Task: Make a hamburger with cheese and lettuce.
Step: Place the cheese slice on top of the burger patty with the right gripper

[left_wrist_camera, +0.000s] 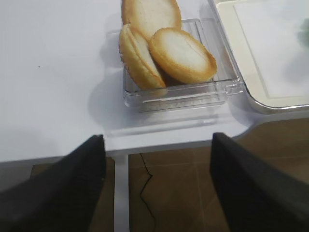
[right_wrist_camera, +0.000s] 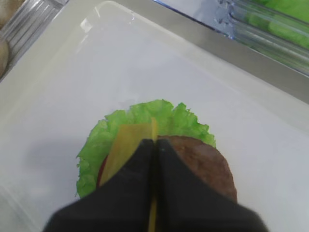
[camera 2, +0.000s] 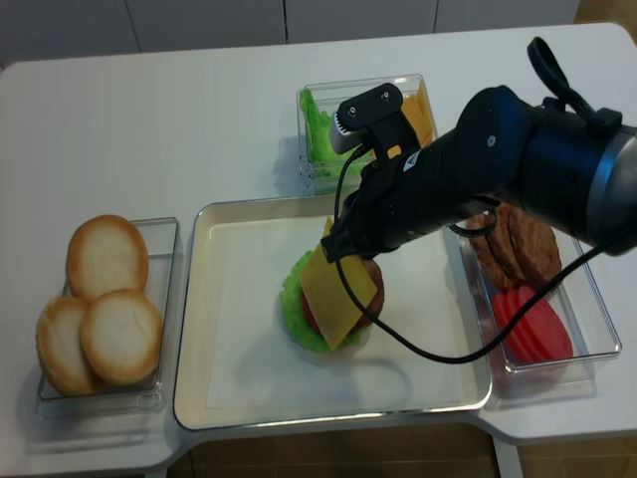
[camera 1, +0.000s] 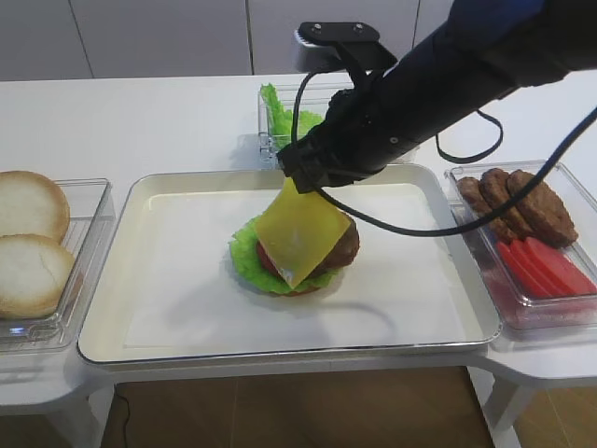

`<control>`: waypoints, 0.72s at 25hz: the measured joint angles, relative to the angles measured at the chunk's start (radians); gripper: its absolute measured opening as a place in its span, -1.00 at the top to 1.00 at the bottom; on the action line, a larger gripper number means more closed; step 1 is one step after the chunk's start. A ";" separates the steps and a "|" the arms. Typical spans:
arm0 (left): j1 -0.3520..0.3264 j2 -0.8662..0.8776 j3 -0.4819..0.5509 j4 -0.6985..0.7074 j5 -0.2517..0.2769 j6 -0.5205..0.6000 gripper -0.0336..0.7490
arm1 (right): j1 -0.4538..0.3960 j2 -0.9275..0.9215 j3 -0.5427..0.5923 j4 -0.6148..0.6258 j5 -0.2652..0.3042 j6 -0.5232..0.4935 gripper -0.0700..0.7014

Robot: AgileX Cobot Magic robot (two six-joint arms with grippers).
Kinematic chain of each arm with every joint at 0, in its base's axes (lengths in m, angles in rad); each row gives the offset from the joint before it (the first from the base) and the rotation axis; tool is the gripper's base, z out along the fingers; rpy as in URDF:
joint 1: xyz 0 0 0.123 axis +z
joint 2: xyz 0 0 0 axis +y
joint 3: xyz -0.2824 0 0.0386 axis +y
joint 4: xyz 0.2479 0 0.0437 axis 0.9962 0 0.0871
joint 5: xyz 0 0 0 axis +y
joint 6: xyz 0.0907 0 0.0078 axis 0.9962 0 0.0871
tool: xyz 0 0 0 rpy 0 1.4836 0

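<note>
I will use my right gripper to lay the yellow cheese slice down across the brown patty and red tomato slice point(camera 2: 339, 287) point(right_wrist_camera: 148, 189).
The hamburger point(camera 1: 340, 254) sits mid-tray: a brown patty point(right_wrist_camera: 205, 164) on a red tomato slice and a frilly green lettuce leaf point(camera 1: 244, 257), also seen in the right wrist view point(right_wrist_camera: 99, 145). My right gripper point(camera 1: 291, 174) is shut on the top edge of a yellow cheese slice point(camera 1: 300, 233), which hangs tilted over the hamburger with its lower edge about at the stack. In the right wrist view the cheese point(right_wrist_camera: 126, 142) shows edge-on between the shut fingers point(right_wrist_camera: 140, 183). My left gripper point(left_wrist_camera: 157, 150) is open and empty, off the table's left front edge.
The white tray point(camera 1: 168, 299) holds the stack. A clear box of bun halves point(camera 1: 33, 247) stands left, also in the left wrist view point(left_wrist_camera: 169, 53). A box with patties point(camera 1: 522, 201) and tomato slices point(camera 1: 546, 266) stands right. A box with lettuce point(camera 1: 278, 112) stands behind the tray.
</note>
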 joint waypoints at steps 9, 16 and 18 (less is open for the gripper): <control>0.000 0.000 0.000 0.000 0.000 0.000 -0.35 | 0.000 0.008 0.000 -0.038 -0.022 -0.002 0.81; 0.000 0.000 0.000 0.000 0.000 0.000 -0.35 | 0.000 0.033 0.000 -0.042 -0.029 -0.002 0.81; 0.000 0.000 0.000 0.000 0.000 0.000 -0.35 | 0.000 0.033 0.000 -0.046 -0.036 -0.002 0.81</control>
